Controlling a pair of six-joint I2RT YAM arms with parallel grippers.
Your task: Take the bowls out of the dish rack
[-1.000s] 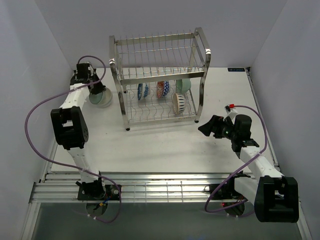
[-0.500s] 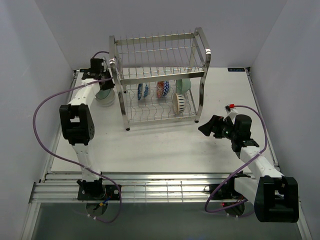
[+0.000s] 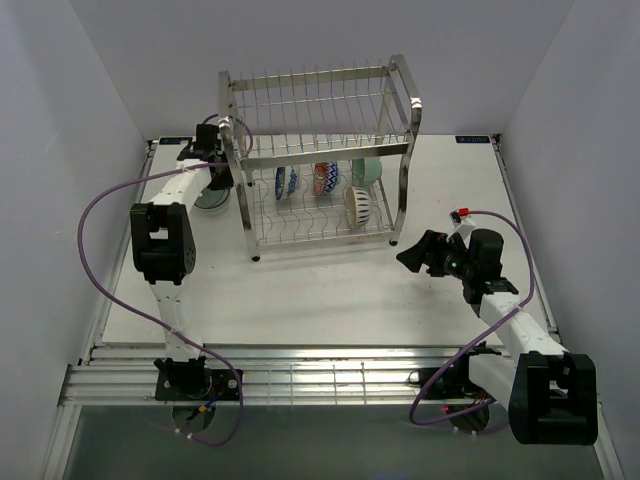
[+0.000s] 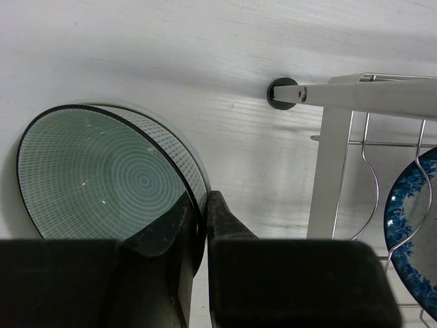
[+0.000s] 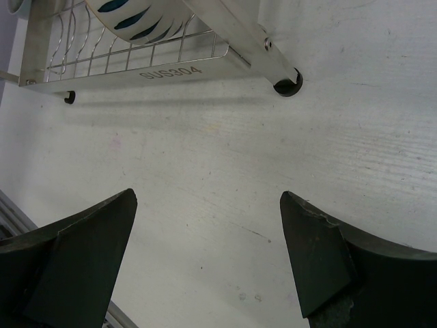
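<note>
The pale green bowl tilts where my left gripper pinches its rim (image 4: pixel 184 179); I need to loosen and level it before taking the striped bowl.
The dish rack (image 3: pixel 318 150) stands at the back middle of the table. Its lower tier holds a blue-and-white bowl (image 3: pixel 287 181), a red-blue bowl (image 3: pixel 326 178), a mint green bowl (image 3: pixel 366 170) and a striped bowl (image 3: pixel 358 206). My left gripper (image 3: pixel 215 172) is just left of the rack, shut on the rim of a pale green bowl (image 4: pixel 102 181), one finger inside and one outside. That bowl (image 3: pixel 207 197) sits low by the rack's left post (image 4: pixel 334 157). My right gripper (image 5: pixel 208 205) hangs open over bare table near the rack's front right foot (image 5: pixel 287 83).
The blue-and-white bowl (image 4: pixel 413 225) shows behind the rack wires at the right of the left wrist view. The striped bowl (image 5: pixel 140 14) is at the top of the right wrist view. Walls close the table on the left, back and right.
My left wrist has swung right, from the far left corner up to the rack's left post, keeping hold of the pale green bowl. The right arm has not moved.
</note>
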